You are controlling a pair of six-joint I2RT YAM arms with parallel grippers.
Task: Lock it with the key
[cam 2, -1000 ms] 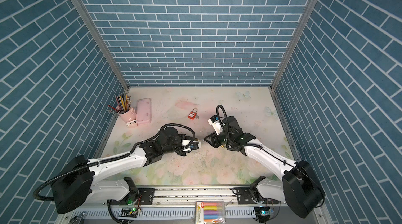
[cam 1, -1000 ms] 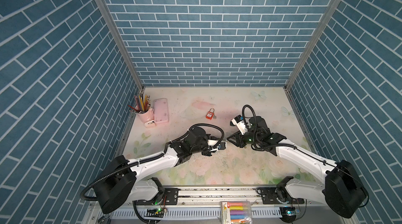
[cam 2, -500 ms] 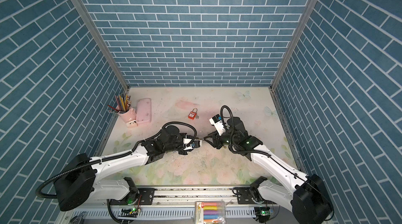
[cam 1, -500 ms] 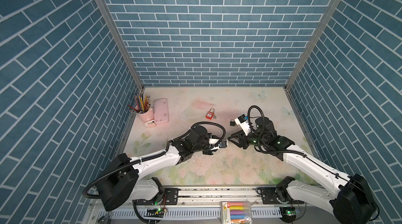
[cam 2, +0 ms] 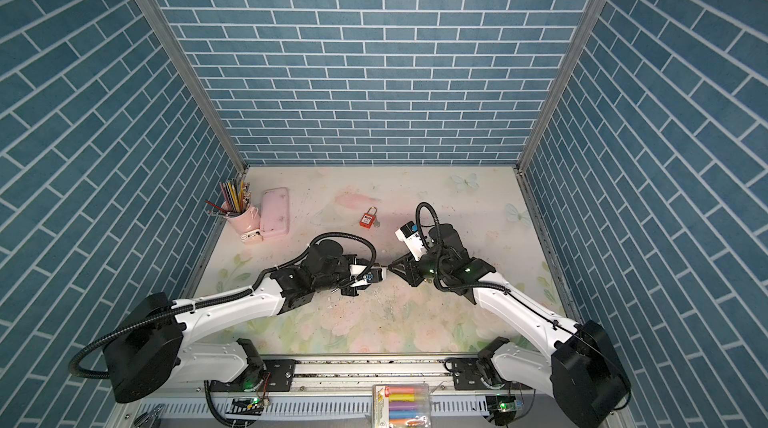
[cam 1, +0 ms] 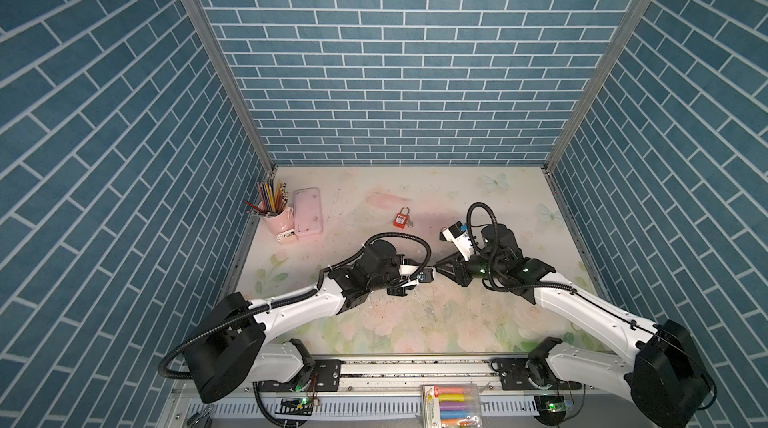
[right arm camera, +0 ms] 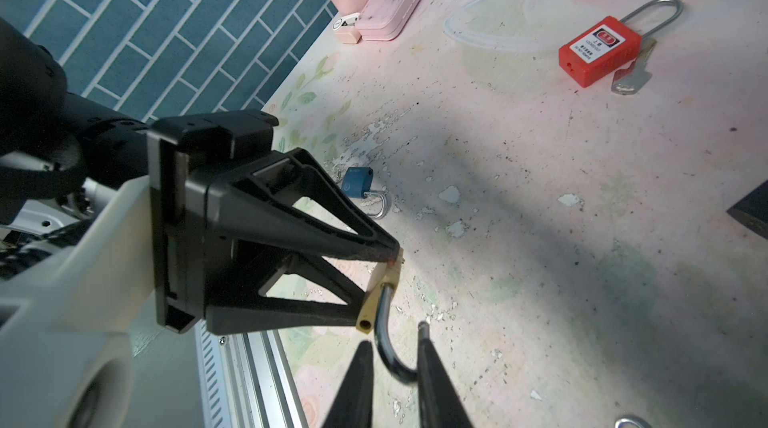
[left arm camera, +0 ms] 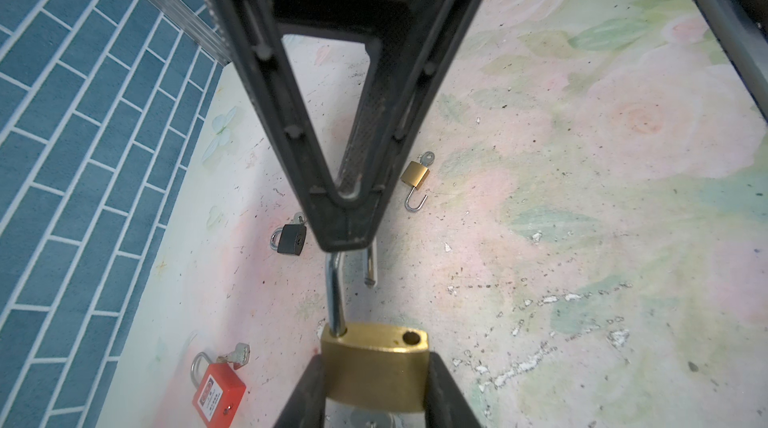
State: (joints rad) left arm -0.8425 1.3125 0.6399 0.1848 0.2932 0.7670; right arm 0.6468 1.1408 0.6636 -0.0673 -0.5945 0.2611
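Observation:
The shackle's free leg sits crooked from the brass padlock's hole, so the robot's right gripper should regrip the shackle's bend (right arm camera: 396,369) and swing it into line before pushing.
My left gripper (left arm camera: 374,359) is shut on the body of a brass padlock (left arm camera: 376,376), held well above the table. Its steel shackle (left arm camera: 334,288) is open, with the free leg out of its hole. A silvery bit of the key shows behind the body, between my fingers. My right gripper (right arm camera: 392,336) faces the left one, and its two fingers are shut on the bend of the shackle (right arm camera: 384,349). In both top views the left gripper (cam 1: 428,275) and the right gripper (cam 1: 436,268) meet tip to tip at the table's middle.
A red padlock (cam 1: 401,220) with its key lies further back. A blue padlock (right arm camera: 357,182), a small black padlock (left arm camera: 291,238) and a small brass padlock (left arm camera: 414,175) with an open shackle lie on the table. A pink pencil cup (cam 1: 276,218) and a pink case (cam 1: 307,211) stand at the back left.
The right arm has shifted slightly and its jaws have narrowed onto the shackle. The left arm holds the padlock as before.

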